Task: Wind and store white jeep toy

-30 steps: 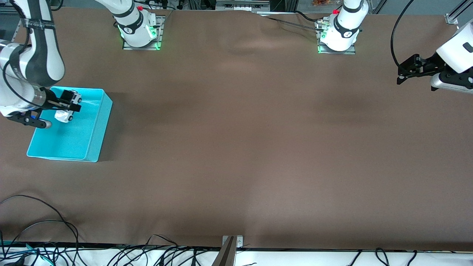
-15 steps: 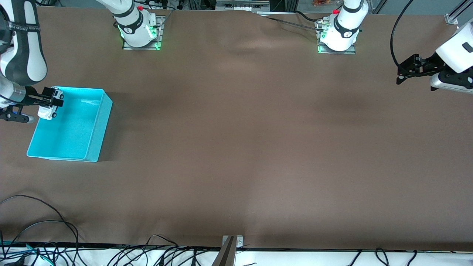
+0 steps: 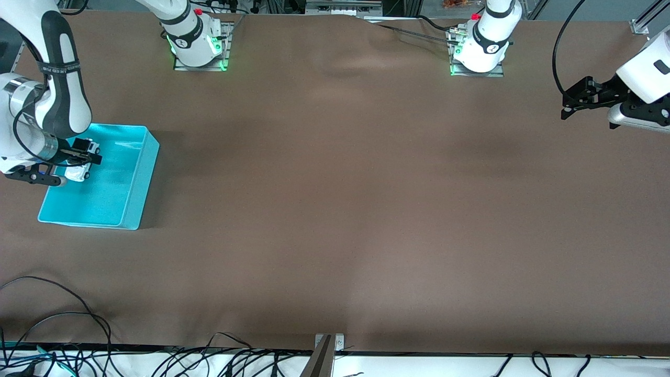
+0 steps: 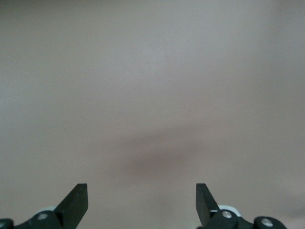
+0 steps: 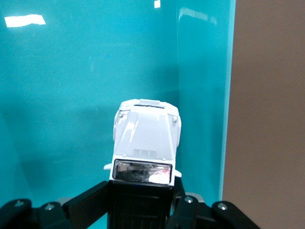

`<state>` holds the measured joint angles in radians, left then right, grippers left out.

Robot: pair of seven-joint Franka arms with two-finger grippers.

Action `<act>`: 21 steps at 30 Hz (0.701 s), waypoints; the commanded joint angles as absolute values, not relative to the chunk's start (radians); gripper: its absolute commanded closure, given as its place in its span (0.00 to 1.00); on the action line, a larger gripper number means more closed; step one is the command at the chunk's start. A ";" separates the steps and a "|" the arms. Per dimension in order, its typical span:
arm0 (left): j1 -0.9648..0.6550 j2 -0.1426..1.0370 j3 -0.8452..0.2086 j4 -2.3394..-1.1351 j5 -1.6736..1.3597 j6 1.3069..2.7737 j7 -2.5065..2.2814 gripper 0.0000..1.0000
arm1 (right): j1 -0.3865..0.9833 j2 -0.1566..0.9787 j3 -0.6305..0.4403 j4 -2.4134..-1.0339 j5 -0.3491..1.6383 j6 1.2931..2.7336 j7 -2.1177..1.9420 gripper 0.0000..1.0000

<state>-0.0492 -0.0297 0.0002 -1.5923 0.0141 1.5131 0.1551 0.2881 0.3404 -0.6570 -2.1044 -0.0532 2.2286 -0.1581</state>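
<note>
Next, I set the white jeep toy, now hanging over the cyan bin, down with my right gripper on the cyan bin's bottom (image 3: 110,164) (image 5: 112,150) between its long sides.
The white jeep toy (image 3: 84,166) (image 5: 145,138), white with a black roof, hangs over the inside of the cyan bin (image 3: 133,180) (image 5: 71,95). My right gripper (image 3: 82,157) (image 5: 140,200) is shut on the jeep's black roof end, its white hood pointing down into the bin near a corner wall. My left gripper (image 3: 568,104) (image 4: 141,205) is open and holds nothing; it waits in the air over the bare table at the left arm's end.
The brown table cloth (image 3: 335,209) covers the whole table. Both arm bases (image 3: 196,42) (image 3: 479,47) stand along the edge farthest from the front camera. Loose black cables (image 3: 63,335) lie at the table's front edge.
My right gripper with the jeep swung out toward the bin's outer edge, then came back over the bin's inside and sits lower. The left arm has not moved.
</note>
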 commanded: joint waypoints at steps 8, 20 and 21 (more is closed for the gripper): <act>-0.057 -0.012 -0.002 -1.552 0.018 1.489 0.141 0.00 | 0.267 0.425 -0.617 -2.109 0.018 2.278 -0.172 1.00; -0.057 -0.012 -0.003 -1.552 0.018 1.489 0.141 0.00 | 0.224 0.495 -0.574 -2.125 0.025 2.342 -0.172 1.00; -0.057 -0.012 -0.003 -1.552 0.018 1.489 0.141 0.00 | 0.222 0.502 -0.571 -2.125 0.025 2.348 -0.172 1.00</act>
<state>-0.0528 -0.0297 -0.0004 -1.5922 0.0141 1.5131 0.1551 0.2399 0.4823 -0.5872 -2.1153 0.0056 2.3096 -0.1580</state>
